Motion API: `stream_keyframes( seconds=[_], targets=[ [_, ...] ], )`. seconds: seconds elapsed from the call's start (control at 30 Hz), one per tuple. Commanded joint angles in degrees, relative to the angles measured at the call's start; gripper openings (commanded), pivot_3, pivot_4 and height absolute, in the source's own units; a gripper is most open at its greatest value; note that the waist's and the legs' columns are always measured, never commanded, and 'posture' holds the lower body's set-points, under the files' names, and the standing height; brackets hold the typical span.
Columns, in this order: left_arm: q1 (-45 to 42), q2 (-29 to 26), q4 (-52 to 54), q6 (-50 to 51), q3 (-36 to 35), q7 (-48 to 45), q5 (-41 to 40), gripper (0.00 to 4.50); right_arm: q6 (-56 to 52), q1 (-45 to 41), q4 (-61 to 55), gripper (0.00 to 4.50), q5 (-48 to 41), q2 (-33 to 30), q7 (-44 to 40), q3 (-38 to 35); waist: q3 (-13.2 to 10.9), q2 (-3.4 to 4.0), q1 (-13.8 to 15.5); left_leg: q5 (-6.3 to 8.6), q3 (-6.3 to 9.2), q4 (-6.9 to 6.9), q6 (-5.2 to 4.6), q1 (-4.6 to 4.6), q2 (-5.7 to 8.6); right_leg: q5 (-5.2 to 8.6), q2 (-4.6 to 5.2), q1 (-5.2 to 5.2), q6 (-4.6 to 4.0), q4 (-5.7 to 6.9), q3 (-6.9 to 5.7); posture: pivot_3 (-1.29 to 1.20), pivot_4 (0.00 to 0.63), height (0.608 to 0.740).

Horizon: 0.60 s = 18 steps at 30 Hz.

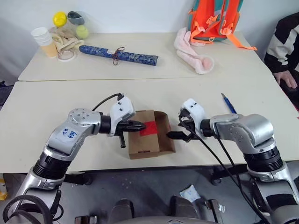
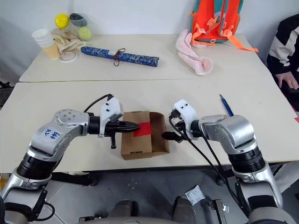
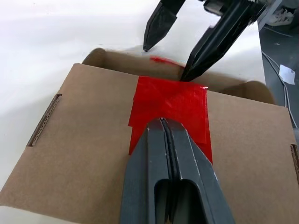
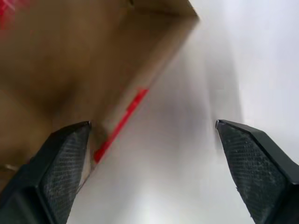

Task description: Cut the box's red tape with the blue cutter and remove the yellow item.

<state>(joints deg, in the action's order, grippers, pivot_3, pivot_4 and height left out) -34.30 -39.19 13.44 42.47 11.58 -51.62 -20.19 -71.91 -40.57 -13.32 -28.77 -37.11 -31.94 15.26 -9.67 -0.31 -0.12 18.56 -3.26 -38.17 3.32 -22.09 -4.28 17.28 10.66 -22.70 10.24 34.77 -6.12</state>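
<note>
The robot's right gripper sits crooked to the box's flap, so it should back away, turn, and pinch the flap's red tape strip point(image 4: 121, 124) before it pulls the box's lid open.
The brown cardboard box point(image 1: 142, 145) lies near the table's front edge between my two arms. The red tape point(image 1: 150, 127) is stuck on its lid, and a strip of it runs down the side wall point(image 4: 122, 122). My left gripper point(image 3: 162, 120) is shut, its tips resting on the tape. My right gripper point(image 1: 175, 127) is open at the box's right edge, one finger point(image 4: 65, 154) against the cardboard wall and the other over bare table. The blue cutter point(image 1: 228, 103) lies on the table beyond my right arm, held by nothing. The yellow item is not in view.
On the far table lie a long patterned blue roll point(image 1: 119, 54), a pink towel point(image 1: 194, 53), an orange backpack point(image 1: 212, 21), paper cups point(image 1: 44, 39) and a small yellow ball point(image 1: 60, 18). A person's hand point(image 1: 286, 77) rests at the right edge.
</note>
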Motion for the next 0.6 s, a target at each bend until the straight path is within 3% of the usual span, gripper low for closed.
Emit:
stream_keyframes(
  seconds=[0.03,0.23,0.37,0.47,0.6],
  targets=[
    [1.81,-1.07,0.13,1.16,0.84,0.24,1.36,0.00,7.04,1.08,-2.41,4.47,4.69,-2.36,-1.59,3.45,0.00,0.00,0.01,0.00,0.00,0.00,0.00,0.00,0.00,0.00,0.00,0.00,0.00,-0.02,0.00,0.00,0.150,0.740],
    [1.70,-0.65,-0.17,0.97,0.66,0.77,1.59,0.00,13.90,4.48,-4.53,4.47,8.84,-2.51,-2.21,5.12,0.00,0.00,0.05,0.00,0.00,-0.01,0.00,0.00,0.00,0.00,0.00,0.00,0.00,-0.01,0.00,0.00,0.150,0.740],
    [1.70,-0.31,-0.03,1.01,0.38,1.49,1.57,0.00,12.79,5.59,-4.93,4.47,5.00,-2.73,-5.14,-1.14,0.00,0.00,0.08,0.00,0.00,-0.01,0.00,0.00,0.00,0.00,0.00,0.00,0.00,-0.02,0.00,0.00,0.150,0.740],
    [1.88,-0.64,0.30,0.85,0.07,1.54,1.51,0.00,5.92,2.95,-1.56,4.47,-2.79,-5.18,-12.42,-7.43,0.00,0.00,0.13,0.00,-0.01,-0.03,0.00,-0.01,0.00,0.00,0.00,0.01,0.00,-0.03,0.00,0.00,0.150,0.740],
    [2.29,-0.93,0.58,0.23,-0.40,1.49,1.46,0.00,-5.05,-1.52,6.79,4.47,-11.26,-6.31,-20.30,-10.08,0.00,0.00,0.12,0.00,-0.01,-0.04,-0.01,0.00,-0.01,0.00,-0.01,0.04,0.00,-0.04,0.00,0.00,0.150,0.740]
  ],
)
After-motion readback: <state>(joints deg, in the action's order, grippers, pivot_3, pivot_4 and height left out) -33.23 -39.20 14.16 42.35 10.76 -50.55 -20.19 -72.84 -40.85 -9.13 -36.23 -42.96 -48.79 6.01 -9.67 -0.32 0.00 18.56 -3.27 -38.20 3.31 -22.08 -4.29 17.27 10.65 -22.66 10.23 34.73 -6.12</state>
